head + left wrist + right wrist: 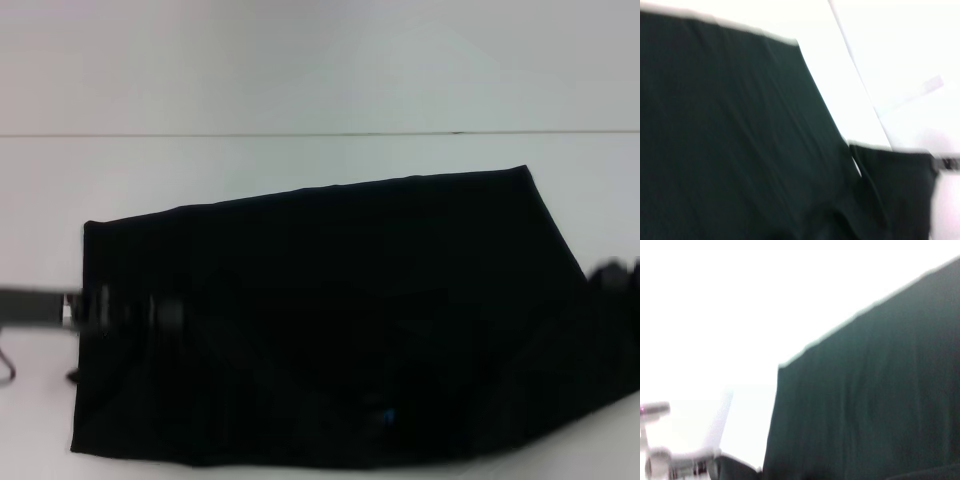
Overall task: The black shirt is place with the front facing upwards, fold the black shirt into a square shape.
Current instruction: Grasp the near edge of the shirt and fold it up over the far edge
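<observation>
Next, my right gripper lets go of the black shirt's lifted edge on the shirt's far corner (pixel 525 172) nearest that gripper.
The black shirt (pixel 340 320) lies spread across the white table (pixel 300 180), with a small blue neck label (pixel 385 415) near its front edge. No lettering shows. My left arm reaches in from the left, and my left gripper (pixel 168 314) is over the shirt's left part, dark against the dark cloth. My right gripper (pixel 610 274) is at the shirt's right side, near the right edge of the head view. The shirt fills most of the left wrist view (pixel 740 140) and the lower right of the right wrist view (pixel 875 400).
The table's far edge (pixel 320 133) runs across the back, with a pale wall behind it. Bare white table shows behind the shirt and at the left. A dark cable loop (pixel 8 365) hangs under my left arm.
</observation>
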Robot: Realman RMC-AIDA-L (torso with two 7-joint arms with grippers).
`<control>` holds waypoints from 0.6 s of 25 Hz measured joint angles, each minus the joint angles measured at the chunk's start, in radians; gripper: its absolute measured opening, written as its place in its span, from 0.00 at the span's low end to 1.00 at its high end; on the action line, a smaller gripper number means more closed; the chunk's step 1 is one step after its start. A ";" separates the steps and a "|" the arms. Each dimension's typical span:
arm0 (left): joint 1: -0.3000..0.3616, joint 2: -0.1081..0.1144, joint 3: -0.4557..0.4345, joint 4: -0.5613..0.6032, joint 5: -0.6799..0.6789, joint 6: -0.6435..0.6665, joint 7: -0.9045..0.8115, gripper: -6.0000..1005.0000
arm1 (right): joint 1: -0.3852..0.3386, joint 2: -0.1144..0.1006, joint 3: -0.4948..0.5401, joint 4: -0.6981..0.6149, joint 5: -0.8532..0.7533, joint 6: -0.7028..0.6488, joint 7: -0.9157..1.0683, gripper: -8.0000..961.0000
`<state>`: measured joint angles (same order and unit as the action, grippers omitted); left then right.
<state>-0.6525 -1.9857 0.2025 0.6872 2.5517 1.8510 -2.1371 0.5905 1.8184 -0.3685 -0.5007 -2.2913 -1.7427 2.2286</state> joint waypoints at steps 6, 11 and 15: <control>0.013 -0.002 -0.054 -0.066 -0.117 -0.267 -0.005 0.04 | -0.009 0.060 0.053 0.115 0.224 0.291 -0.075 0.09; 0.034 -0.025 -0.054 -0.133 -0.210 -0.440 0.037 0.04 | 0.006 0.174 0.055 0.125 0.367 0.509 -0.208 0.09; 0.053 -0.049 -0.055 -0.182 -0.308 -0.559 0.106 0.05 | 0.020 0.242 0.052 0.132 0.466 0.643 -0.332 0.08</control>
<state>-0.5997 -2.0347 0.1478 0.5055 2.2437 1.2923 -2.0313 0.6104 2.0602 -0.3162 -0.3684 -1.8251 -1.0996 1.8970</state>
